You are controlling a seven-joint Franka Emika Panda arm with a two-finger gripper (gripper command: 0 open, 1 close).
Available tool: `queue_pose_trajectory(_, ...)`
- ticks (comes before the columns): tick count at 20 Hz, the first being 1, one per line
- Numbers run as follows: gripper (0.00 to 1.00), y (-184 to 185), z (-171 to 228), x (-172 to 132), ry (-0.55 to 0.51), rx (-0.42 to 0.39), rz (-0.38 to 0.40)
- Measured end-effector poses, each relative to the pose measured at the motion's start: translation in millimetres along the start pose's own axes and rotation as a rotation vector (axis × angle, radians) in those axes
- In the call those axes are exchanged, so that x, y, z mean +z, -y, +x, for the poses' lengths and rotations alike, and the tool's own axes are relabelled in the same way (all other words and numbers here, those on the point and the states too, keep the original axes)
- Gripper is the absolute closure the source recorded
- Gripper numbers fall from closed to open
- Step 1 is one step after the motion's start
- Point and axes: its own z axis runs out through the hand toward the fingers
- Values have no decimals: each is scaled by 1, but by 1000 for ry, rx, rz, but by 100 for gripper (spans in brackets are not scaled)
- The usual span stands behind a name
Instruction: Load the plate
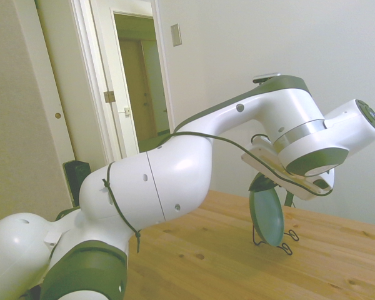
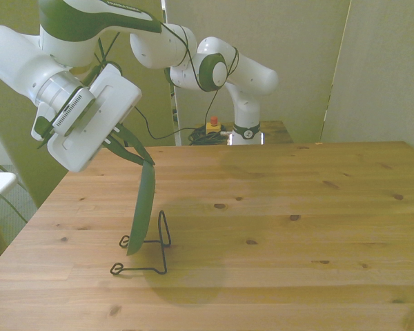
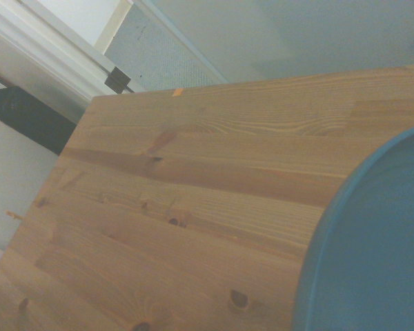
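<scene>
The robot's gripper should release the plate standing on the black wire stand's bottom wires (image 2: 133, 268), just inside the curled ends of those wires.
The teal-green plate (image 1: 267, 215) (image 2: 144, 207) stands on edge, nearly upright, its lower rim down among the wires of the thin black wire stand (image 1: 286, 244) (image 2: 155, 248) near the front view's left side of the table. My gripper (image 1: 261, 183) (image 2: 139, 153) reaches down at a slant from above and is shut on the plate's top rim. In the wrist view the plate (image 3: 372, 255) fills one corner as a blue-green curve over bare wood. Whether the plate's weight rests fully on the stand cannot be told.
The wooden table (image 2: 297, 207) spreads wide toward the front view's right. Its left edge (image 2: 34, 207) lies close to the stand. A red stop button (image 2: 212, 125) sits behind the far edge. A doorway (image 1: 140, 81) shows beyond the arm in the side view.
</scene>
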Motion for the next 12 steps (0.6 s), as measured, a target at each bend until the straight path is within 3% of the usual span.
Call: queue_pose_trajectory(12,100,-3,5,9,0,-1,9)
